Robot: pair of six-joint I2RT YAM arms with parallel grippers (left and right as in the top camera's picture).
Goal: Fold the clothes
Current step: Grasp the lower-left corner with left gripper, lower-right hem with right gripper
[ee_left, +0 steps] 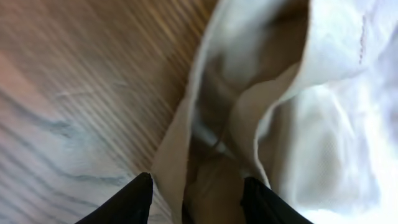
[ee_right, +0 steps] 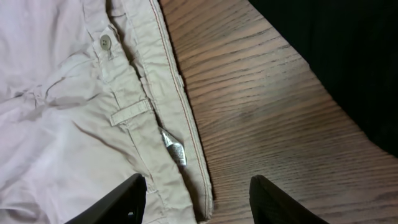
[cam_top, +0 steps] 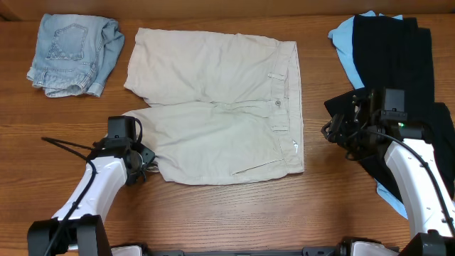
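Note:
Next, my left gripper closes and pinches both layers together [ee_left: 208, 180] before it lifts the beige shorts, because the hem's two layers gape apart at its fingers.
The large beige shorts [cam_top: 213, 107] lie spread flat mid-table, with the buttoned waistband to the right. My left gripper [cam_top: 146, 161] is at the hem of the near leg. In the left wrist view it [ee_left: 196, 186] is open, with the hem fold of the shorts [ee_left: 323, 124] lying between its fingers. My right gripper [cam_top: 331, 132] hovers just right of the waistband. In the right wrist view it [ee_right: 199, 193] is open and straddles the waistband edge of the shorts [ee_right: 62, 124], below the white tag [ee_right: 175, 148] and the button [ee_right: 105, 42].
Folded faded denim shorts [cam_top: 71, 53] sit at the far left corner. Black garments [cam_top: 394, 64] lie over a sky-blue garment [cam_top: 345, 46] along the right side, under my right arm. The black cloth [ee_right: 336, 50] also shows in the right wrist view. The table is bare wood [cam_top: 234, 213].

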